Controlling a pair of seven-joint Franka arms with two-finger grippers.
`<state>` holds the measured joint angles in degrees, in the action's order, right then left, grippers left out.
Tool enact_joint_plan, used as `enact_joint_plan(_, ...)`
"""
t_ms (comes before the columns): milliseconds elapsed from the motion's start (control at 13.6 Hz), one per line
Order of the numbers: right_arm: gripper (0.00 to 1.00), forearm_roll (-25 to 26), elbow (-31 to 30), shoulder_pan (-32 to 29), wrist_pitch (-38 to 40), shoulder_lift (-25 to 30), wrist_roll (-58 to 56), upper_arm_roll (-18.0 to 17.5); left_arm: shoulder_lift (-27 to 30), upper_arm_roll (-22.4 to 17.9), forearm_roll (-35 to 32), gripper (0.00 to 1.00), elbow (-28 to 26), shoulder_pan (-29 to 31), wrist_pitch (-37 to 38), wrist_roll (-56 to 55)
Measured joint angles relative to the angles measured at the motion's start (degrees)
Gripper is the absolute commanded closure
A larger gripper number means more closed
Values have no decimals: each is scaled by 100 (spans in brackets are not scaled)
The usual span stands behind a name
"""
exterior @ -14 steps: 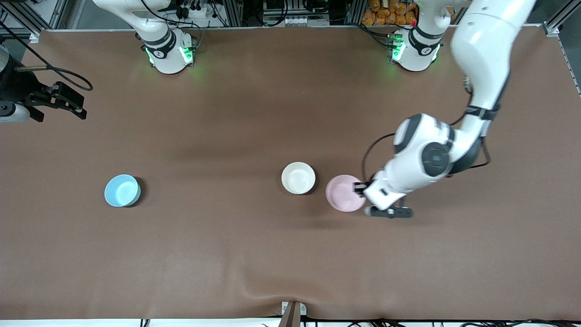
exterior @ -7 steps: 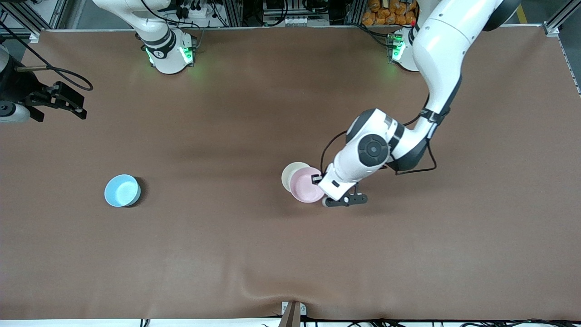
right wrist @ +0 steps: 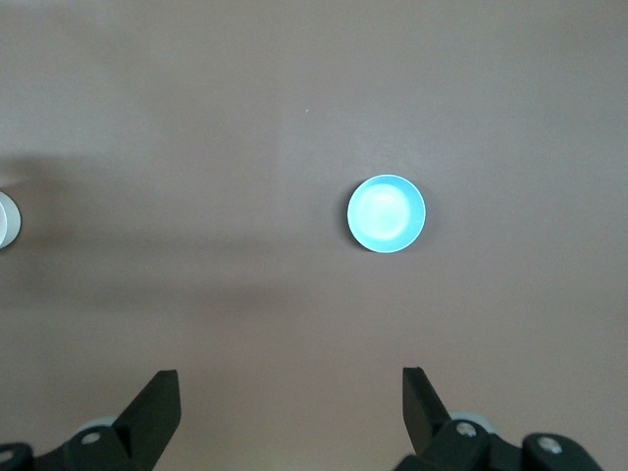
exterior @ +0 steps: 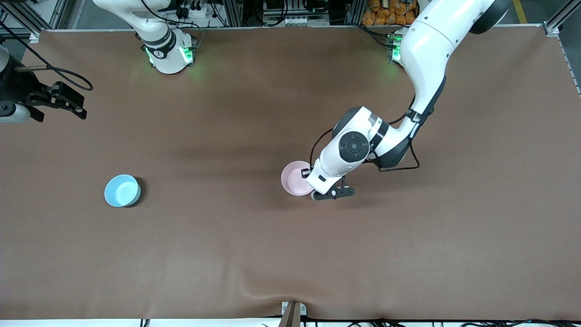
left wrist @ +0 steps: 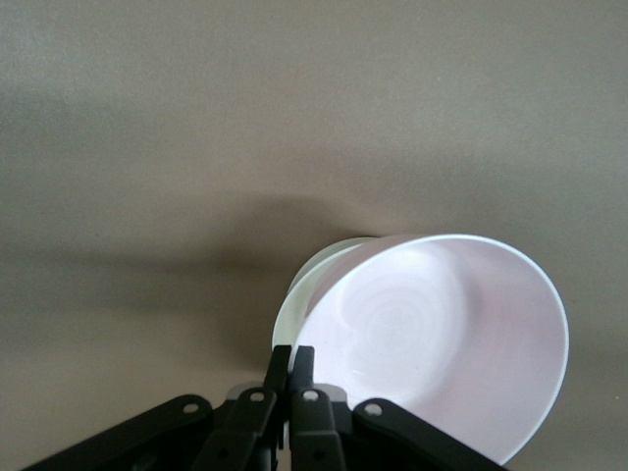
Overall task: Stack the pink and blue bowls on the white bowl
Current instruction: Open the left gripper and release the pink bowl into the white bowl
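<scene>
The robot's left gripper needs to release the pink bowl, now tilted over the white bowl, nested inside the white bowl (exterior: 298, 177) (left wrist: 397, 324), on the middle of the brown cloth.
My left gripper (exterior: 308, 174) is shut on the rim of the pale pink bowl (exterior: 296, 178), which it holds tilted over the white bowl. From the front the white bowl is hidden under the pink one. In the left wrist view the shut fingertips (left wrist: 292, 358) pinch the pink bowl (left wrist: 442, 334), and a sliver of the white bowl's rim (left wrist: 294, 299) shows beneath it. I cannot tell whether the two bowls touch. The blue bowl (exterior: 122, 190) sits alone on the table toward the right arm's end. My right gripper (exterior: 68, 101) waits open, high over that end, with the blue bowl (right wrist: 387, 213) below its open fingers (right wrist: 291, 388).
The brown cloth has a raised fold (exterior: 254, 286) near the table's front edge, by a small bracket (exterior: 292, 313). The arm bases (exterior: 168, 52) (exterior: 399, 47) stand along the edge farthest from the front camera.
My left gripper has carried the pink bowl toward the right arm's end, from beside the white bowl to over it, covering it from the front. The right arm has not moved.
</scene>
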<state>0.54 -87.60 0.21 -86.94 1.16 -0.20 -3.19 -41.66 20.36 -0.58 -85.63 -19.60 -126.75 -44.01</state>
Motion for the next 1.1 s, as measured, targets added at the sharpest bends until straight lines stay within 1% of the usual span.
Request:
enact_joint_plan(441, 0, 0, 0, 0, 4, 0, 0, 0, -220, -3, 0, 100, -7, -90, -3, -149)
enact_joint_plan(514, 0, 0, 0, 0, 7, 0, 0, 0, -241, -3, 0, 94, -17, -105, -3, -195)
enact_joint_plan(588, 0, 0, 0, 0, 9, 0, 0, 0, -247, -4, 0, 42, -37, -122, -3, -225)
enact_joint_plan(661, 0, 0, 0, 0, 9, 0, 0, 0, -247, -4, 0, 0, -54, -137, -3, -255)
enact_joint_plan(955, 0, 0, 0, 0, 11, 0, 0, 0, -236, -31, 0, 0, -44, -129, 15, -355)
enact_joint_plan(1102, 0, 0, 0, 0, 11, 0, 0, 3, -128, -129, -32, 0, 29, -100, 272, -355)
